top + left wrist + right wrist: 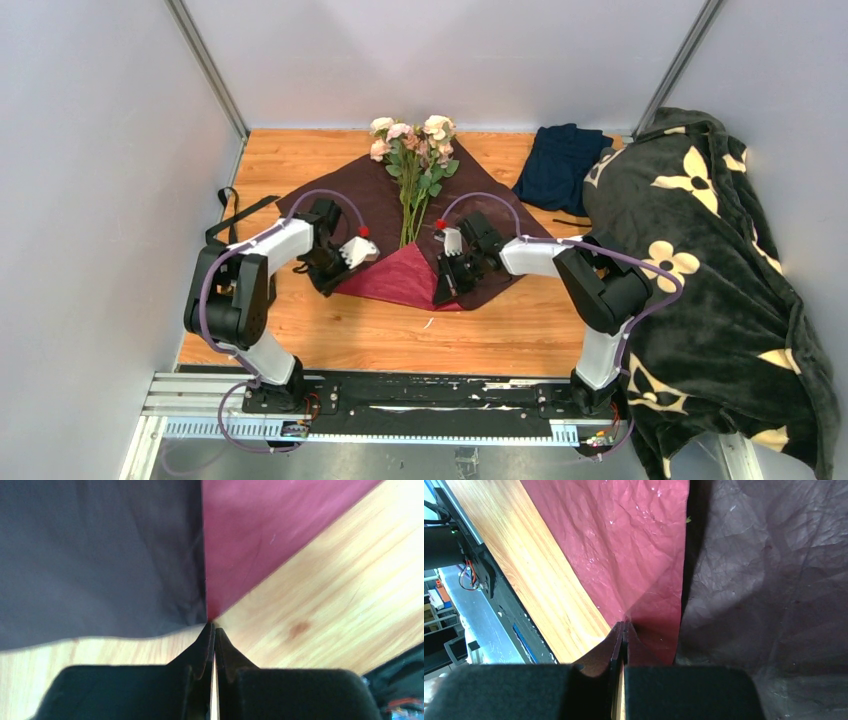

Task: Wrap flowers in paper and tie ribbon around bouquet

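Observation:
The robot's right gripper pinches the fold short of the flap's end, so it should open, back off and take the flap's corner [671, 658] beside the dark paper.
The flowers [413, 165], pale pink and cream roses on green stems, lie on the spread paper [350, 205], blooms towards the back wall. The paper shows its dark maroon side, and its near corner is folded up as a bright burgundy flap [400, 275]. My left gripper [333, 283] is shut at the flap's left end, its tips [214, 626] pinching the point where the fold meets the paper's edge. At the flap's right end my right gripper [442, 293] is shut on the fold [624, 625]. The ribbon [236, 212] lies looped at the table's left edge.
A navy folded cloth [560, 165] lies at the back right. Beside it a big dark blanket with cream flower shapes [700, 260] covers the right side. Bare wooden tabletop [400, 335] runs between the paper and the arm bases.

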You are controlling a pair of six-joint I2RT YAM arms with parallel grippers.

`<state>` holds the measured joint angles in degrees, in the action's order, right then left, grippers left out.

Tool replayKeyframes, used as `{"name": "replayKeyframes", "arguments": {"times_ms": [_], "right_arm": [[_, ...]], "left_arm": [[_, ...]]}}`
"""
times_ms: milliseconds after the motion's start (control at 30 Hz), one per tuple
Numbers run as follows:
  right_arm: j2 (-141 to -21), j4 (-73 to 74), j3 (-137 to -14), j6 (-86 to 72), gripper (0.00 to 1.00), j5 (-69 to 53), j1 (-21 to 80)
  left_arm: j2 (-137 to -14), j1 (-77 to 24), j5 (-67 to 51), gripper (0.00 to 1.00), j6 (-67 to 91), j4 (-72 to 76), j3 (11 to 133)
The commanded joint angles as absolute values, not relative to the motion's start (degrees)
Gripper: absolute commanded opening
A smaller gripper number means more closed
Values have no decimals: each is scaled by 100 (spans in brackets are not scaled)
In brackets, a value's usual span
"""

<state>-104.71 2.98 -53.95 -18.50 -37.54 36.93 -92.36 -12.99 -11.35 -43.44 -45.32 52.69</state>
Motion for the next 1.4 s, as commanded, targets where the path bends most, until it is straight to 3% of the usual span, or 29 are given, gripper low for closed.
{"name": "replayKeyframes", "arguments": {"times_ms": [0,33,100,167,500,533,600,767,1067,1200,1367], "right_arm": [[-10813,1447,-5100,-1260,0,-2753,3558],[-10831,1476,-5122,-1227,0,-2770,3555],[-10858,1577,-5168,-1173,0,-2784,3555],[-10843,1637,-5208,-1148,0,-2799,3553],[-10808,1821,-5399,-1043,0,-2763,3544],[-10803,1860,-5420,-1007,0,-2741,3532],[-10787,1925,-5416,-963,0,-2710,3495],[-10758,2227,-5449,-772,0,-2595,3396],[-10136,2946,-5692,-736,0,-2033,3217],[-8719,2838,-5326,-1575,18,-1337,3223],[-6206,1782,-3773,-3664,38,-326,3326]], "left_arm": [[-9095,-1090,-1190,7,-4978,-6100,5667],[-8991,-1090,-1680,11,-5053,-6463,6003],[-8807,-1090,-2502,27,-4876,-6583,6562],[-8906,-1105,-3019,55,-4821,-6545,6880],[-9984,-1514,-2369,74,-3757,-4668,6262],[-10034,-1546,-2306,73,-3759,-4611,6184],[-10140,-1579,-2236,61,-3729,-4593,6073],[-10144,-1741,-2137,3,-3577,-4721,5794],[-10242,-1875,-2621,0,-3359,-5002,5690],[-10429,-1819,-2739,0,-3085,-4979,5803],[-10523,-1817,-2917,0,-3078,-4960,5838]]}}
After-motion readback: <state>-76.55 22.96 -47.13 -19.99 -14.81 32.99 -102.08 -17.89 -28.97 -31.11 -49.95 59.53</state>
